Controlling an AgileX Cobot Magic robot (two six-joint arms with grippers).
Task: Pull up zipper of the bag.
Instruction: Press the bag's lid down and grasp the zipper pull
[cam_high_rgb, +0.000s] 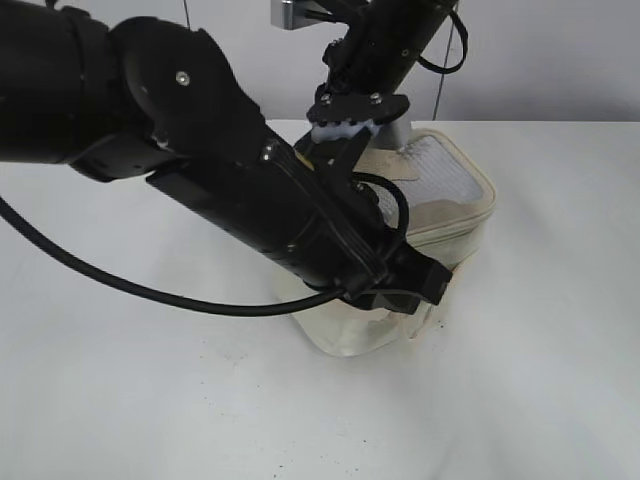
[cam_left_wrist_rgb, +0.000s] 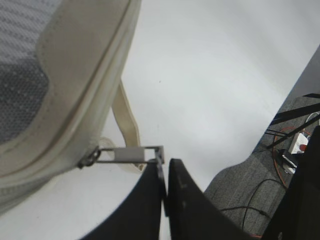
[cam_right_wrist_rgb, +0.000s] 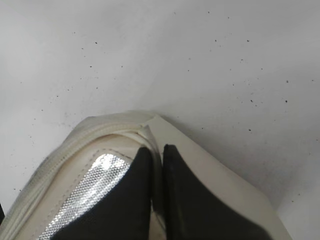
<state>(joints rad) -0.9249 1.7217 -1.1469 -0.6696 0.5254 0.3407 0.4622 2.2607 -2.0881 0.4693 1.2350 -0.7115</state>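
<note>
Next, my left gripper releases the pull against the middle of the bag's front side (cam_high_rgb: 398, 300), just a little below the edge of the bag's lid.
The cream-white bag (cam_high_rgb: 455, 200) stands on the white table, its grey ribbed panel on top. In the left wrist view the bag (cam_left_wrist_rgb: 75, 65) fills the upper left. The zipper line (cam_left_wrist_rgb: 102, 100) runs along the lid edge down to the silver slider (cam_left_wrist_rgb: 89, 158). A flat rectangular metal pull (cam_left_wrist_rgb: 131, 153) sticks out sideways from the slider. My left gripper (cam_left_wrist_rgb: 164, 165) is shut on the pull's far end. My right gripper (cam_right_wrist_rgb: 157, 150) is shut on the bag's lid edge (cam_right_wrist_rgb: 150, 122) at a corner, beside the zipper line (cam_right_wrist_rgb: 62, 150). In the exterior view the right gripper (cam_high_rgb: 338, 150) is at the bag's back left.
The left arm (cam_high_rgb: 250, 190) crosses in front of the bag and hides its left half. A thin cream strap (cam_left_wrist_rgb: 127, 122) hangs below the bag. The table edge (cam_left_wrist_rgb: 280, 107) is at the right, with grey floor and cables (cam_left_wrist_rgb: 295, 145) beyond.
</note>
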